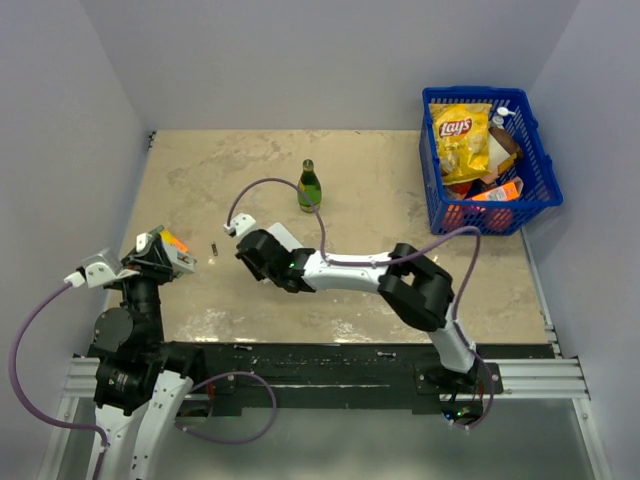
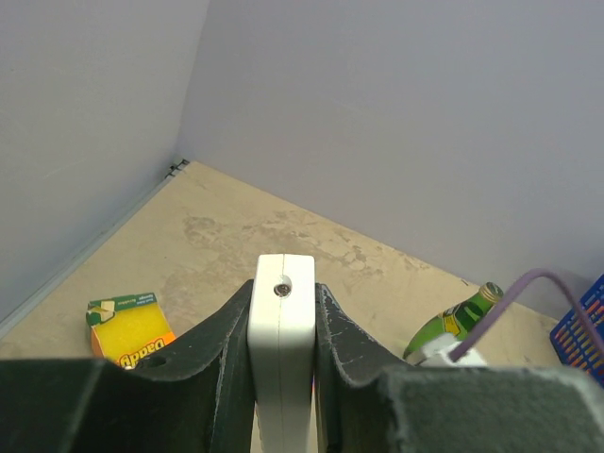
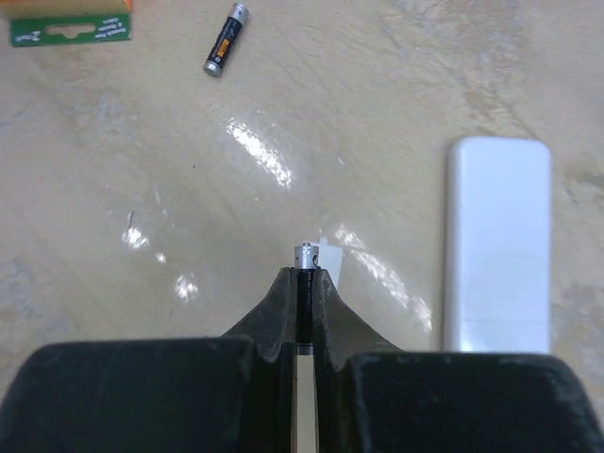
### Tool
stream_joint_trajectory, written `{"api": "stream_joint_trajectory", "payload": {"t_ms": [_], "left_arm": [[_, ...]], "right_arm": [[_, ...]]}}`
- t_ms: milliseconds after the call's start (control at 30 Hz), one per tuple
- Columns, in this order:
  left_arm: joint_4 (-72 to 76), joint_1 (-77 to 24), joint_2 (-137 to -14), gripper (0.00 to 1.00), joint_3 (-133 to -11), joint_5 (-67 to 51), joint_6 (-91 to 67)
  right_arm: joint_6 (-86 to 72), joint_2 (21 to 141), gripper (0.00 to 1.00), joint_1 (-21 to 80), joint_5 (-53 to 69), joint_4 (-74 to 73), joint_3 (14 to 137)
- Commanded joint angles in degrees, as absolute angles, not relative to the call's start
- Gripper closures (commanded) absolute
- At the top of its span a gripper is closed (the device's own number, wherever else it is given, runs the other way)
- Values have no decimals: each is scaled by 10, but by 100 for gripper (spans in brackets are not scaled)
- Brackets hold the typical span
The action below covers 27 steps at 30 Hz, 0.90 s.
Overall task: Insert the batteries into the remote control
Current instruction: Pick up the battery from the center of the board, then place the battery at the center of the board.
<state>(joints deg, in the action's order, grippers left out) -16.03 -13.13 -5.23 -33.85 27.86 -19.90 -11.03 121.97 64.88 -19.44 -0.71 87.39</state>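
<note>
Next, my right gripper releases the battery, now just above the table, on the table (image 1: pixel 318 288) beyond the near end of the flat white bar.
My left gripper (image 2: pixel 283 293) is shut on the white remote control (image 2: pixel 281 330), held edge-on, its end with a small round hole poking past the fingers. In the top view this gripper (image 1: pixel 158 255) hovers at the table's left side. My right gripper (image 3: pixel 305 274) is shut on one battery (image 3: pixel 305 255), a thin dark cylinder whose silver tip sticks out beyond the fingertips, just above the table. In the top view this gripper (image 1: pixel 243 252) is near the table's middle. The other battery (image 3: pixel 224 40) lies loose on the table ahead and to the left; from above this battery (image 1: pixel 214 247) sits between the two grippers.
A flat white bar (image 3: pixel 497 245) lies on the table just right of my right gripper. An orange sponge pack (image 2: pixel 127 326) rests by the left gripper. A green bottle (image 1: pixel 310 187) stands mid-table. The blue basket (image 1: pixel 535 150) of groceries is at the back right.
</note>
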Motion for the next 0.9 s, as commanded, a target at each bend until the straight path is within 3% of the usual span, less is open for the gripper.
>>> {"api": "stream_joint_trajectory", "payload": {"t_ms": [0,467,867], "left_arm": [[-141,-129,-60,100,-335,265,-192],[-140,-128,-82,100,-337,200,-217],[-149,-128,-82,100,-337,185,-214]], "right_arm": [[-87,1115,100,648,-195,-56,810],[-141,992,100,613,-174,-156,617],[-145,1056,98,592,-128,-213,643]]}}
